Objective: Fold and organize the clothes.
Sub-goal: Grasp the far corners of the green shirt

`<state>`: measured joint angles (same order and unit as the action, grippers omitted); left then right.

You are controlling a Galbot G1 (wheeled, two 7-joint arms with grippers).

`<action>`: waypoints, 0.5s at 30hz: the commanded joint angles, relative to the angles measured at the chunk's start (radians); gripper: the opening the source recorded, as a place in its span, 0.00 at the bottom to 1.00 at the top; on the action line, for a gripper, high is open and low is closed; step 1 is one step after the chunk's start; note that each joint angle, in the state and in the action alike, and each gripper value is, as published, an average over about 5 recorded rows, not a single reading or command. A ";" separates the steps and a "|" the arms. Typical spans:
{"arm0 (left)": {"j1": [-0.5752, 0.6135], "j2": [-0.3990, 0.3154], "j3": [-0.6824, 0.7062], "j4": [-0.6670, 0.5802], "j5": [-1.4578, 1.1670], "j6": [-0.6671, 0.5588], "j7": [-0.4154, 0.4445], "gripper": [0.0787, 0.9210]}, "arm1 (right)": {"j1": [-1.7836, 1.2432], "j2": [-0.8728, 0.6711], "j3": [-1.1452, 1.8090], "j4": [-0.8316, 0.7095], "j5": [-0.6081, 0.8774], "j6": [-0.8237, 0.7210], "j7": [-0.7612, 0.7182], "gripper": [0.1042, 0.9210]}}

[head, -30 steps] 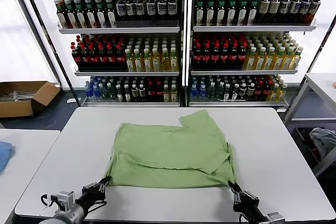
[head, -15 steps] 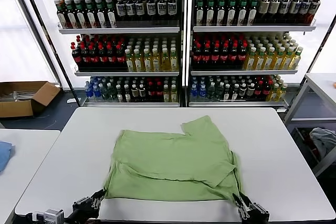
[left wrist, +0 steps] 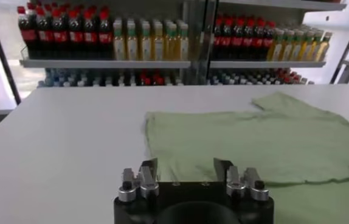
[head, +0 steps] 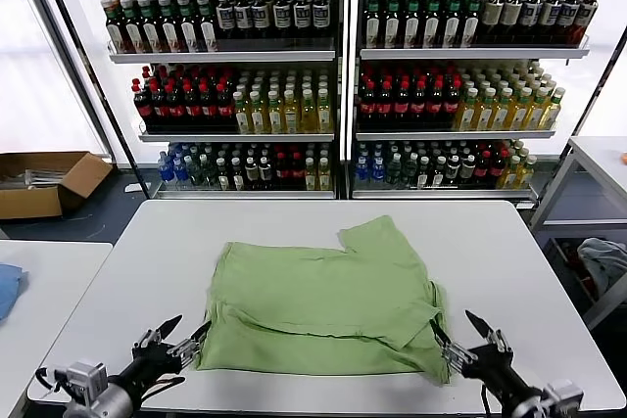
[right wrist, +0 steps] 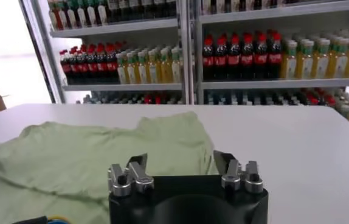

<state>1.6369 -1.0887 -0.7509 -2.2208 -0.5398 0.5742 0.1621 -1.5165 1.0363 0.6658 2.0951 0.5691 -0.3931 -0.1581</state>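
The robot's right gripper will next go to the light green shirt and grab the sleeve's outer edge (head: 399, 233) (right wrist: 199, 125), near the sleeve's end that points toward the shelves.
A light green shirt (head: 323, 296) lies folded on the white table (head: 509, 252), with one sleeve pointing to the far right. No collar, buttons or print show. My left gripper (head: 184, 335) is open and empty just off the shirt's near left corner. My right gripper (head: 457, 334) is open and empty at the near right corner. In the left wrist view the open left gripper (left wrist: 185, 165) faces the shirt (left wrist: 253, 134). In the right wrist view the open right gripper (right wrist: 180, 161) faces the shirt (right wrist: 89, 158).
Shelves of bottles (head: 343, 75) stand behind the table. A cardboard box (head: 44, 178) sits on the floor at the far left. A second table at the left holds a blue cloth (head: 5, 286). Another table (head: 602, 159) stands at the right.
Both grippers held the shirt's near corners and drew them toward the near table edge. Now they have let go, opened and lifted; the near hem lies flat.
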 commanded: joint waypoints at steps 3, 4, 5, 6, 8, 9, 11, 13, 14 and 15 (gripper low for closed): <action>-0.489 0.190 0.233 0.361 -0.052 -0.004 0.084 0.80 | 0.599 -0.082 -0.284 -0.450 0.085 -0.122 -0.030 0.88; -0.523 0.192 0.260 0.391 -0.049 -0.002 0.084 0.83 | 0.640 -0.070 -0.307 -0.486 0.086 -0.129 -0.038 0.88; -0.560 0.193 0.288 0.422 -0.041 -0.001 0.084 0.85 | 0.675 -0.062 -0.330 -0.519 0.087 -0.136 -0.045 0.88; -0.595 0.192 0.316 0.455 -0.030 0.000 0.084 0.86 | 0.706 -0.054 -0.352 -0.553 0.087 -0.140 -0.052 0.88; -0.665 0.187 0.368 0.525 -0.010 0.002 0.082 0.88 | 0.753 -0.043 -0.393 -0.610 0.083 -0.145 -0.059 0.88; -0.699 0.183 0.392 0.561 -0.001 0.002 0.082 0.88 | 0.776 -0.037 -0.414 -0.638 0.082 -0.147 -0.060 0.88; -0.760 0.173 0.436 0.630 0.009 0.001 0.082 0.88 | 0.822 -0.023 -0.449 -0.690 0.080 -0.150 -0.061 0.88; -0.811 0.160 0.477 0.684 0.020 0.001 0.082 0.88 | 0.869 -0.004 -0.479 -0.742 0.078 -0.151 -0.062 0.88; -0.831 0.155 0.494 0.705 0.025 0.000 0.082 0.88 | 0.891 0.007 -0.491 -0.767 0.075 -0.151 -0.062 0.88; -0.849 0.149 0.508 0.721 0.030 -0.001 0.082 0.88 | 0.914 0.019 -0.504 -0.794 0.070 -0.151 -0.063 0.88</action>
<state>1.1601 -0.9559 -0.4889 -1.8425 -0.5461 0.5747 0.2241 -0.8944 1.0343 0.3244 1.5724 0.6237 -0.5083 -0.2057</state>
